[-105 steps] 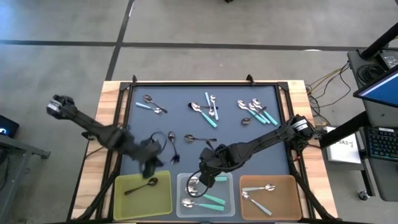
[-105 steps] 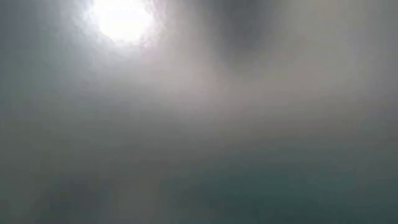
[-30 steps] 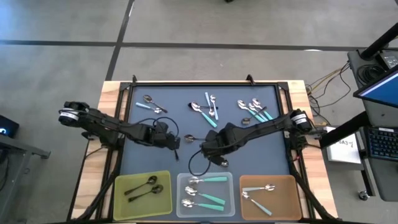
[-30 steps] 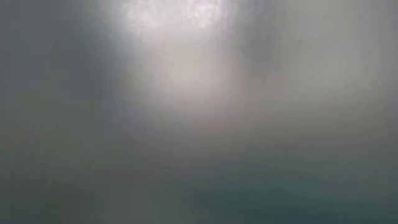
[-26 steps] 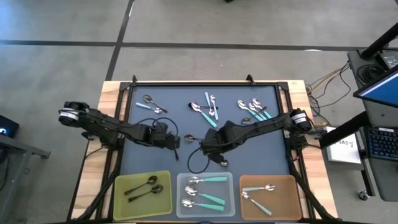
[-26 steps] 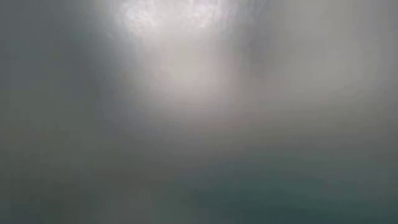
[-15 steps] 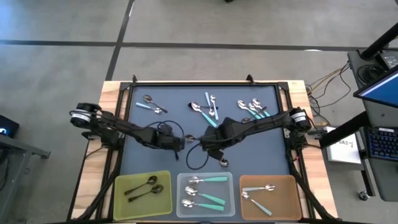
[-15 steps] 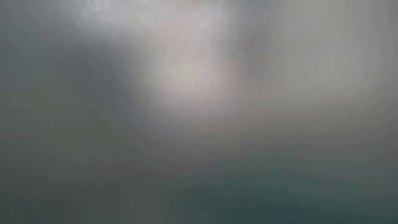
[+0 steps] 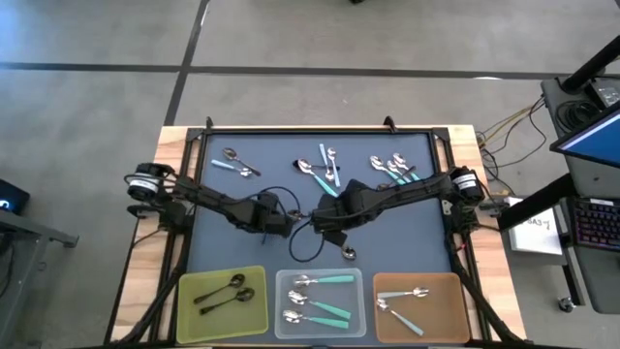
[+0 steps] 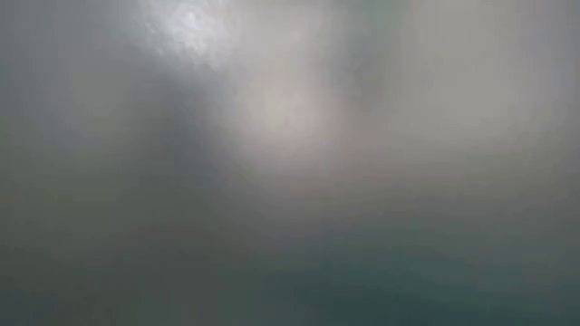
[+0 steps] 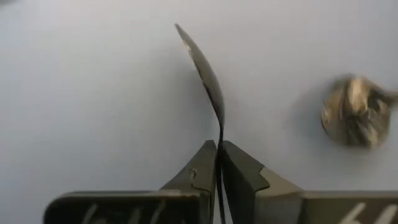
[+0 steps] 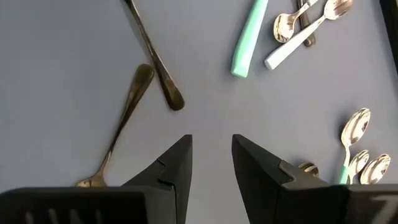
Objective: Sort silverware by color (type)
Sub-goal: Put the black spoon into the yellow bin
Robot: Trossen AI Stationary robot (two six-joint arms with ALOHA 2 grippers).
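Next, I release the dark spoon, now held near the mat's middle, from my left gripper on the bare near part of the yellow-green tray [image 9: 225,328].
My left gripper [image 9: 279,220] is shut on a thin dark all-metal spoon [image 11: 208,74] near the middle of the dark mat. My right gripper [image 9: 325,221] hovers open just to its right, fingers [image 12: 180,163] spread over bare mat. Two more dark metal spoons [image 12: 152,56] [image 12: 118,134] lie flat ahead of it. Teal-handled and light-blue-handled spoons [image 9: 325,170] [image 9: 399,172] [image 9: 235,163] lie in clusters along the mat's far side. The low view shows only blur. My left gripper pinches the dark spoon's thin handle [image 11: 219,134] between its two fingers. The spoon is seen edge-on, running straight out ahead of the fingertips along their line, its curved bowl end [image 11: 186,38] farthest away. Whether it is clear of the mat I cannot tell.
Three trays sit along the near edge: yellow-green [image 9: 254,315] with two dark spoons, clear [image 9: 356,281] with teal spoons, brown [image 9: 450,291] with light-blue spoons. A lone spoon bowl [image 9: 347,254] and a black cable loop [image 9: 302,250] lie near the right gripper. A raised frame [image 9: 320,129] borders the mat.
My left gripper has moved toward the table's right, closer to the mat's middle. My right gripper has moved toward the far edge, so the two grippers now stand close together.
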